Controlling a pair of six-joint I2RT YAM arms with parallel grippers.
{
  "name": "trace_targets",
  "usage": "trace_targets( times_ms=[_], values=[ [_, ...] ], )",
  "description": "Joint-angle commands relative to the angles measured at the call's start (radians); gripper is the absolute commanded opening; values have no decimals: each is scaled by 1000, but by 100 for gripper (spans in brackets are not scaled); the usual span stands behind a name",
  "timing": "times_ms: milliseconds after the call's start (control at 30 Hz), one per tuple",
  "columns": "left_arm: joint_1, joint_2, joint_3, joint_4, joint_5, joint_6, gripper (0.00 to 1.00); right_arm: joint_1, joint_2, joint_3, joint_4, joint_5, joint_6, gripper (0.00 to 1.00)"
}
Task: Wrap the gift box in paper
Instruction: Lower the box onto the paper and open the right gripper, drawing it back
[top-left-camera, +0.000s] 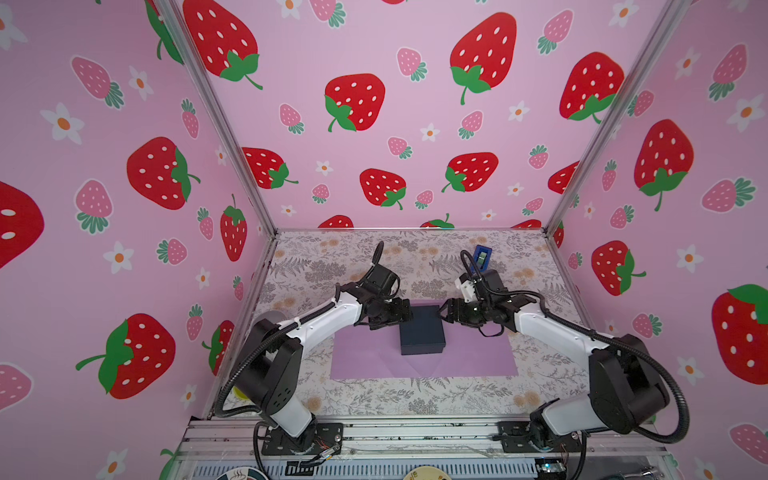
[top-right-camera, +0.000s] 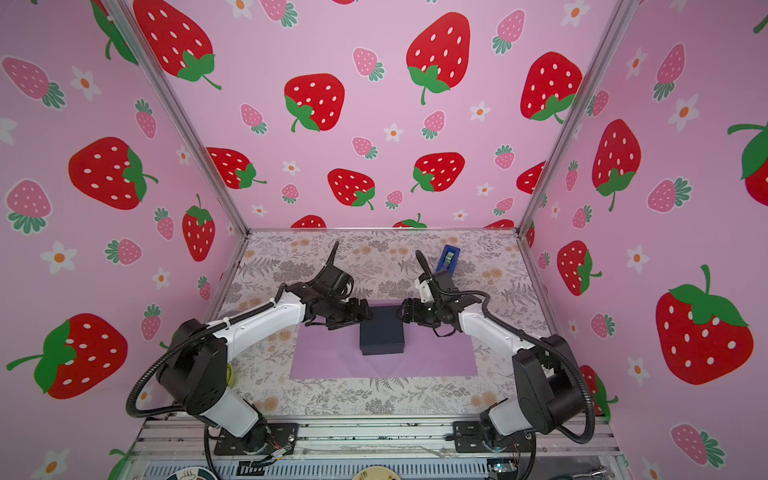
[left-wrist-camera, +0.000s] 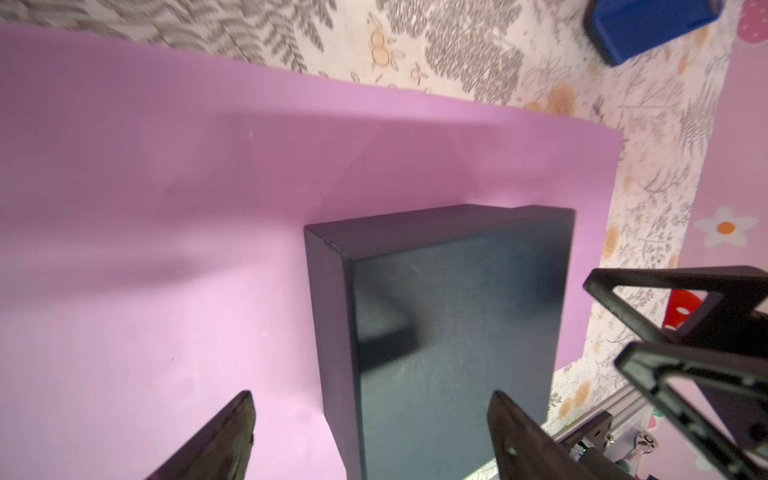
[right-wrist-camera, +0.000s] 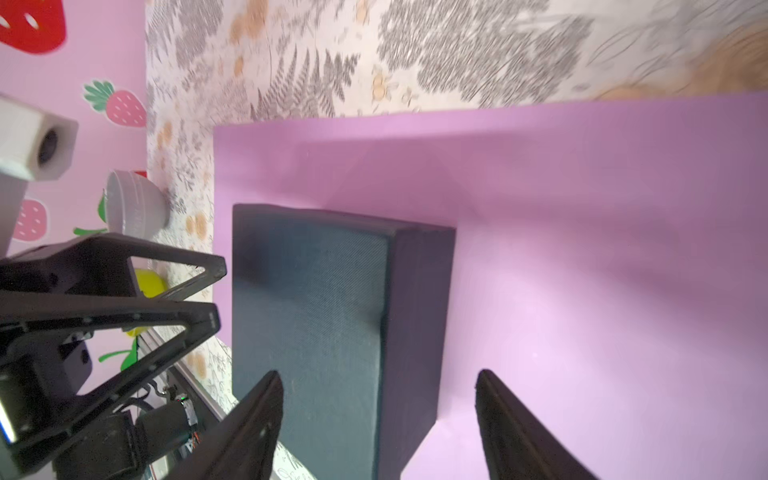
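Note:
I will next use my right gripper to grab the lilac paper's side edge (top-left-camera: 511, 339) at its middle, on the side that is farthest from my left gripper.
The black gift box (top-left-camera: 422, 332) (top-right-camera: 382, 330) stands on the lilac paper (top-left-camera: 457, 361) (top-right-camera: 436, 357), which lies flat on the table. My left gripper (top-left-camera: 409, 316) (top-right-camera: 369, 314) hovers open at the box's far left corner. In the left wrist view its jaws (left-wrist-camera: 372, 395) stand wide apart, one finger over the paper (left-wrist-camera: 166, 208), one over the box top (left-wrist-camera: 457, 311). My right gripper (top-left-camera: 443, 314) (top-right-camera: 400, 311) is open at the far right corner. Its jaws (right-wrist-camera: 379, 372) likewise straddle the box's edge (right-wrist-camera: 311, 299) and the paper (right-wrist-camera: 582, 249). Neither holds anything.
A blue tape dispenser (top-left-camera: 482, 254) (top-right-camera: 448, 257) (left-wrist-camera: 648, 25) stands at the back right of the floral tabletop (top-left-camera: 374, 395). A grey bowl (right-wrist-camera: 133, 203) and a yellow object (right-wrist-camera: 149, 282) sit by the left wall, behind the left arm. Strawberry-print walls enclose three sides.

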Motion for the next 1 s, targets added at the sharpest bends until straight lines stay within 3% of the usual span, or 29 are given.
trace_targets(
  times_ms=[0,167,333,633,767,967],
  values=[
    [-7,-29,67,-56,27,9,88,-84,-39,-22,-62,-30,-58,75],
    [-32,11,140,-119,16,9,87,-246,-65,-57,-121,-44,-130,75],
    [-34,76,174,-164,-17,48,90,-336,-81,-81,-157,-82,-183,75],
    [-32,183,211,-134,51,76,91,-359,-103,-100,-169,-106,-196,75],
    [-32,184,204,-69,110,76,90,-362,-114,-98,-176,-108,-199,75],
    [-32,180,204,-65,113,77,89,-371,-119,-97,-186,-107,-207,75]
  ],
)
